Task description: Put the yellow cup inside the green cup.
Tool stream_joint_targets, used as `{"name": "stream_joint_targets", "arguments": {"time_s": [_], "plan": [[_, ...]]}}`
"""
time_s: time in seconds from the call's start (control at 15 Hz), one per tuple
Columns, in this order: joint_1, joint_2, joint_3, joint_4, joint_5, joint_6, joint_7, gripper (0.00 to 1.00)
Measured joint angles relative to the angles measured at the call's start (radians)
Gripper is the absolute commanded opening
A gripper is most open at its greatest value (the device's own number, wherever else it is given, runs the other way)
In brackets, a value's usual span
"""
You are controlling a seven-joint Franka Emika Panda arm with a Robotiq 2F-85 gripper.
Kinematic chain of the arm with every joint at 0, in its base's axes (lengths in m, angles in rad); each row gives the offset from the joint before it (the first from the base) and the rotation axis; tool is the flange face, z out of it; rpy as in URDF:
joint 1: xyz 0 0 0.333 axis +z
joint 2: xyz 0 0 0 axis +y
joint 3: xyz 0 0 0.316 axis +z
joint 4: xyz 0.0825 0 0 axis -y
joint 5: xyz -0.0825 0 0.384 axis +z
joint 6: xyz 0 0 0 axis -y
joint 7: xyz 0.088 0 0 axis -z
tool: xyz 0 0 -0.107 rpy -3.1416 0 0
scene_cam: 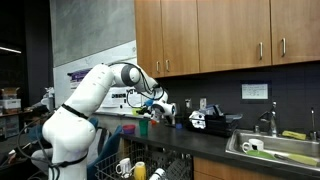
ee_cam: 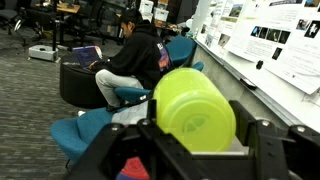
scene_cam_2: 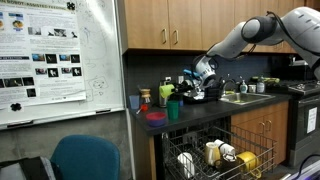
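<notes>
I will release the yellow cup in the opening of the green cup [scene_cam: 144, 119] near the front edge of the counter.
In the wrist view the yellow cup [ee_cam: 195, 105], pale yellow-green, lies on its side between my gripper's [ee_cam: 197, 140] two black fingers with its base towards the camera. The gripper is shut on it. In an exterior view my gripper [scene_cam_2: 171, 88] hangs above the dark counter, up and to the right of the darker green cup [scene_cam_2: 175, 109], which stands upright near the counter's front edge. In an exterior view my gripper [scene_cam: 160, 107] is over the counter's end. The held cup is plain to see in both exterior views.
An orange item [scene_cam_2: 145, 100] and a red-and-blue bowl [scene_cam_2: 155, 117] stand by the green cup. The open dishwasher rack [scene_cam_2: 215, 155] with dishes sticks out below the counter. A sink [scene_cam_2: 240, 97] lies further along. A whiteboard [scene_cam_2: 60, 60] and a blue chair [scene_cam_2: 85, 160] stand beside it.
</notes>
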Motion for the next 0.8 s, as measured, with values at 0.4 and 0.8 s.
{"name": "stream_joint_targets", "arguments": {"time_s": [0.4, 0.8], "plan": [[0.001, 0.045, 0.0, 0.022, 0.0, 0.0, 0.006, 0.45], [-0.001, 0.05, 0.0, 0.038, 0.0, 0.014, 0.003, 0.45]]}}
